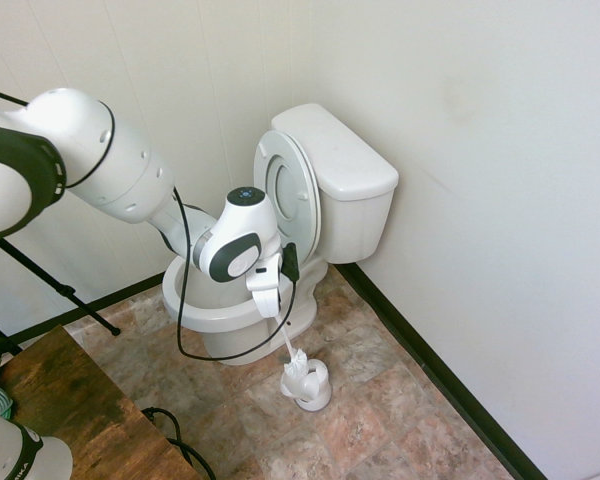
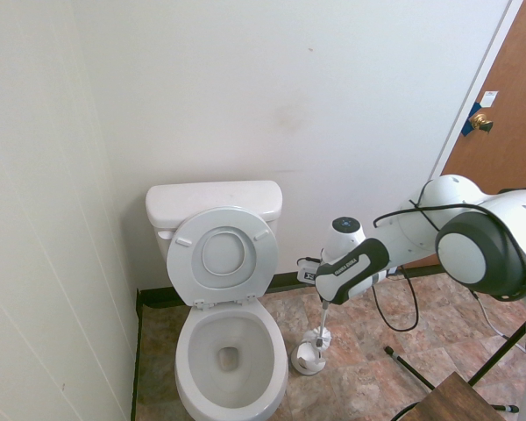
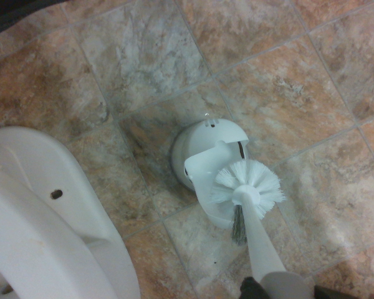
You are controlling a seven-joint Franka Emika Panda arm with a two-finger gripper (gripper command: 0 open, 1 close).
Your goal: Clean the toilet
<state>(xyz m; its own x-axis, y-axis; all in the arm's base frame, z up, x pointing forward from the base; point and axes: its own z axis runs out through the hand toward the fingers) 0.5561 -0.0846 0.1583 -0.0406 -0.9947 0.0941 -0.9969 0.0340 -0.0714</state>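
Note:
Next, I open my gripper and let go of the white toilet brush inside the small white brush holder [image 1: 310, 384] [image 3: 213, 161] on the floor tiles.
The toilet [image 1: 212, 312] [image 2: 232, 386] is white, with its seat and lid [image 2: 223, 254] raised against the tank [image 1: 338, 160]; the bowl is open. Its rim edge [image 3: 43, 205] shows in the wrist view. My gripper [image 1: 277, 312] [image 2: 324, 301] hangs just right of the bowl, shut on the slim handle of a white toilet brush [image 1: 292, 352] [image 2: 323, 323]. The bristle head [image 3: 246, 185] sits at the mouth of the small white brush holder [image 1: 308, 385] [image 2: 309, 355] [image 3: 206, 149] on the floor.
Marbled brown floor tiles [image 3: 287, 81] surround the toilet. A black baseboard [image 1: 430, 370] runs along the wall. A wooden table corner [image 1: 75, 405] [image 2: 456, 402] stands near the arm's base. A brown door [image 2: 504, 114] is at the far right.

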